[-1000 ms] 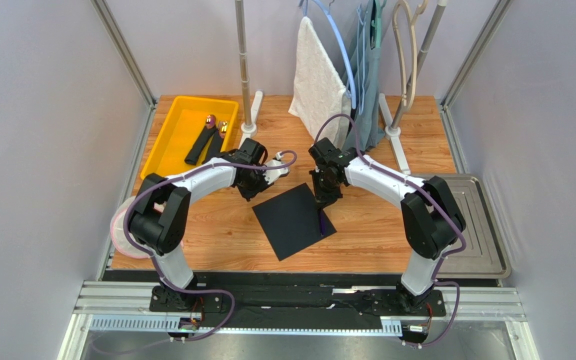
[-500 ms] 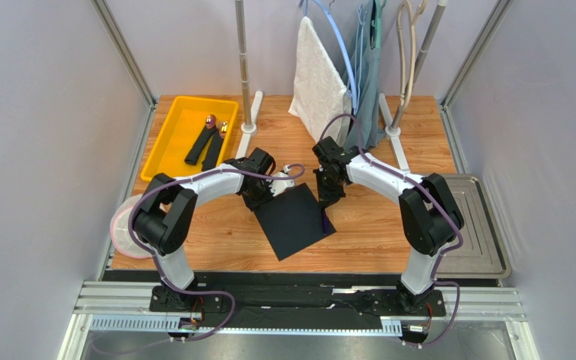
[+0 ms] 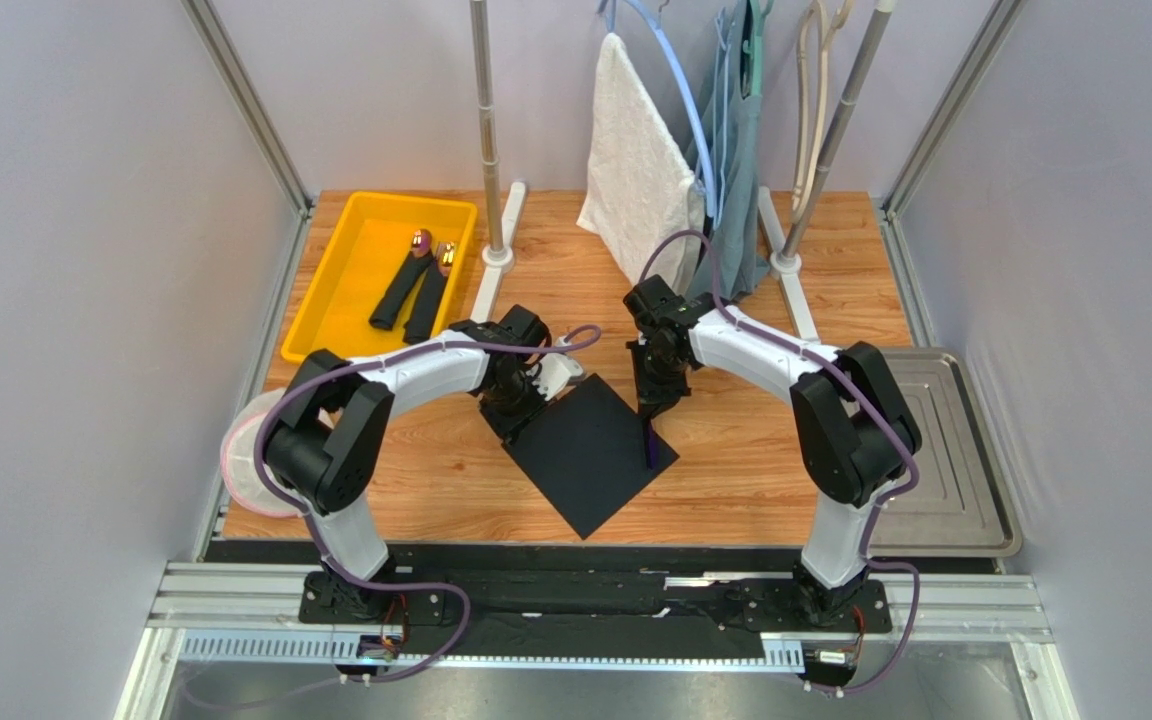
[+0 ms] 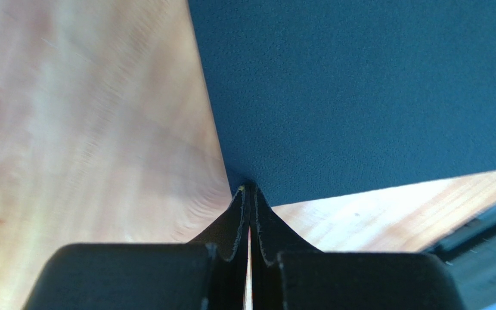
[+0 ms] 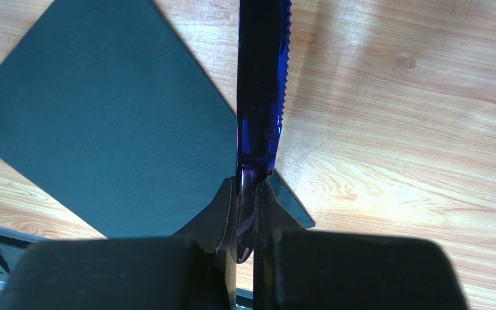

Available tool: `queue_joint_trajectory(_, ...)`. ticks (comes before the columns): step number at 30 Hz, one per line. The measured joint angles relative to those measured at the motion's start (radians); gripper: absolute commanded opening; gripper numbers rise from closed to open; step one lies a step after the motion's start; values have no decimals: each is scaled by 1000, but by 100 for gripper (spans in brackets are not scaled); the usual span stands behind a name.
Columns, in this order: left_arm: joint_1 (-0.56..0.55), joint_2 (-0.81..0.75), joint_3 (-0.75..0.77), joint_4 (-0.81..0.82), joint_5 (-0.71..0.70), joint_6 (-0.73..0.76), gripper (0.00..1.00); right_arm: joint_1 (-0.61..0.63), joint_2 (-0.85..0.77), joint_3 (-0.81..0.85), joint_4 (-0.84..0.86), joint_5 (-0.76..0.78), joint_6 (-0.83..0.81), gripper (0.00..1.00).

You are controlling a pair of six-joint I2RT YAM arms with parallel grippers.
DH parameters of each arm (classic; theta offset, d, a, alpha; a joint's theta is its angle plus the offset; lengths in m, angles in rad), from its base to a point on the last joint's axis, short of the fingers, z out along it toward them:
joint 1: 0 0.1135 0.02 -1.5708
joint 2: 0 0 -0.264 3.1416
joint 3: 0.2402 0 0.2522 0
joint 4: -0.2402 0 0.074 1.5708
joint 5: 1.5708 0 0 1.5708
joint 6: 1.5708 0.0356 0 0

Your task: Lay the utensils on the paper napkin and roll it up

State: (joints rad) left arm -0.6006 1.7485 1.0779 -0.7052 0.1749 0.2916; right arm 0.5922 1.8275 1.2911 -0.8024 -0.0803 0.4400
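The robot's right gripper should release the blue serrated knife along the middle of the black paper napkin (image 3: 596,435) (image 5: 144,113). The knife now hangs level over the napkin's edge.
The black paper napkin (image 3: 591,455) lies flat on the wooden table as a diamond. It fills the top of the left wrist view (image 4: 360,90). My left gripper (image 3: 519,408) is shut on the napkin's left corner (image 4: 249,188). My right gripper (image 3: 654,405) is shut on the handle of a thin blue serrated knife (image 5: 261,97), which hangs blade-down over the napkin's right edge (image 3: 653,441). Two rolled black napkins (image 3: 408,288) with shiny purple-gold utensil heads sticking out lie in the yellow bin (image 3: 330,308) at the back left.
A white towel (image 3: 633,162) and a grey-blue garment (image 3: 736,165) hang on stands at the back. A metal tray (image 3: 964,450) sits at the right edge. A white round object (image 3: 241,462) sits at the left edge.
My left gripper moved right to the napkin's left corner. The napkin has turned and shifted slightly toward the near edge. My right gripper, still holding the knife, moved slightly down.
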Motion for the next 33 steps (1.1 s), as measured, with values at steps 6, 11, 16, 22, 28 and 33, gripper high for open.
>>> queue_joint_trajectory(6,-1,-3,-3,-56,57,-92,0,1,19,25,-2,-10,9,0)
queue_joint_trajectory(11,10,-51,-3,-86,88,-146,37,21,21,52,-3,-15,26,0)
queue_joint_trajectory(16,85,-206,5,-85,150,-212,90,57,34,72,-12,-15,51,0)
queue_joint_trajectory(22,196,-417,27,-38,172,-283,99,99,91,108,-16,-13,92,0)
queue_joint_trajectory(28,282,-491,52,-10,173,-330,99,143,117,137,-30,-3,139,0)
queue_joint_trajectory(33,333,-494,54,-4,165,-348,99,162,142,158,-30,0,160,0)
